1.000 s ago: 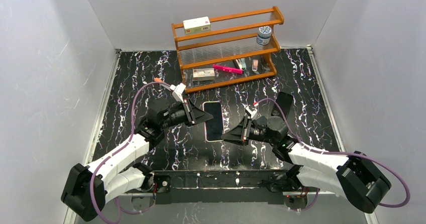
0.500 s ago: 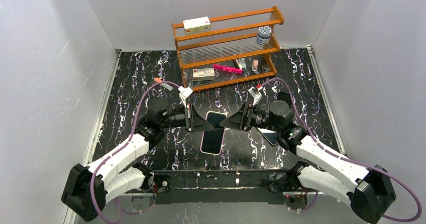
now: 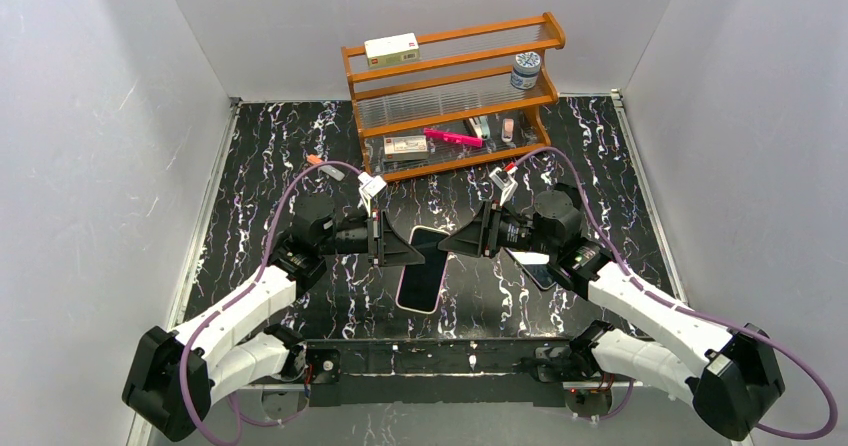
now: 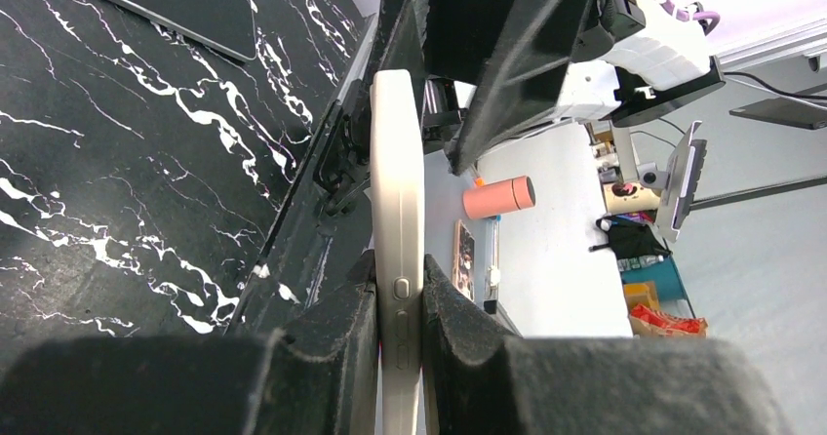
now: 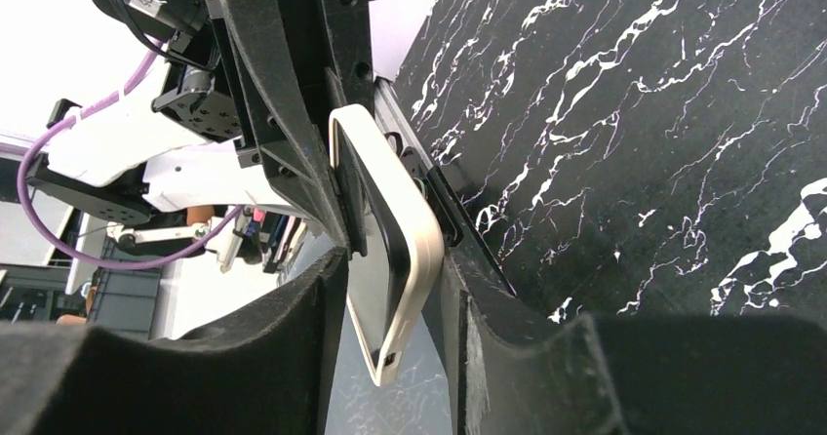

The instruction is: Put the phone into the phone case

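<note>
My right gripper should pinch the opposite long edge (image 5: 425, 235) of the phone, which slants in my left gripper, and straighten it before my left gripper carries it away.
The phone (image 3: 420, 286), a slab with a glossy dark screen and a pale pinkish rim, hangs tilted above the table's middle. My left gripper (image 3: 412, 254) is shut on its upper end. In the left wrist view the phone (image 4: 397, 181) is edge-on, clamped in the left gripper (image 4: 398, 289), side buttons showing. My right gripper (image 3: 452, 243) faces it from the right. In the right wrist view its jaws straddle the phone (image 5: 390, 230), with a gap on the screen side; the right gripper (image 5: 395, 259) is open. A second phone with a glossy screen (image 3: 530, 268) lies flat under the right arm and also shows in the left wrist view (image 4: 166, 6).
A wooden rack (image 3: 455, 96) stands at the back with a box, a jar, a pink pen and small items on its shelves. Grey walls close in the black marbled table (image 3: 260, 166) on three sides.
My left gripper held the phone above the table and tilted it. My right gripper, already at the phone, opened as it rose and moved a little toward the back. Little moved in the last half second.
</note>
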Tool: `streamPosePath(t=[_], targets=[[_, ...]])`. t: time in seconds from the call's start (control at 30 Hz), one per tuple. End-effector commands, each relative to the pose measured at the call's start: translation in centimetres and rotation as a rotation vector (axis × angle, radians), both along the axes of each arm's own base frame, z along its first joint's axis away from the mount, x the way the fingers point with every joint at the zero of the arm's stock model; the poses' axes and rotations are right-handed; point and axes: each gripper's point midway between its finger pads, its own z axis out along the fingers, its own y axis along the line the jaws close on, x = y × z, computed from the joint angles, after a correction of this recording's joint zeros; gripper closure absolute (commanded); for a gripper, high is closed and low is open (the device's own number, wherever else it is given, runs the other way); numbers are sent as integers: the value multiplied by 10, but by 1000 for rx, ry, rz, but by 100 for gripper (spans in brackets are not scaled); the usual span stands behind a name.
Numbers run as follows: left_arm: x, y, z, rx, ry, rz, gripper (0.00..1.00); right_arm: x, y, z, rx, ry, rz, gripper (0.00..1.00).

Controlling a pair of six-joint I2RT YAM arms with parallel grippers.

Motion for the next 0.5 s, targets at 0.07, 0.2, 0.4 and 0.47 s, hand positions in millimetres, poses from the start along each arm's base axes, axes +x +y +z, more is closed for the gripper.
streamPosePath(t=[0.07,0.2,0.4,0.47], targets=[[-9,0,28,-60,-72,-51,100,4,2,34,69,-102,13,43],[-11,0,25,-55,-56,-69,100,5,3,35,80,-103,18,50],[-4,0,13,-14,-25,-33,100,9,1,37,80,-121,-4,78],[5,3,-8,98,-9,12,100,12,-1,38,65,-139,-19,95]])
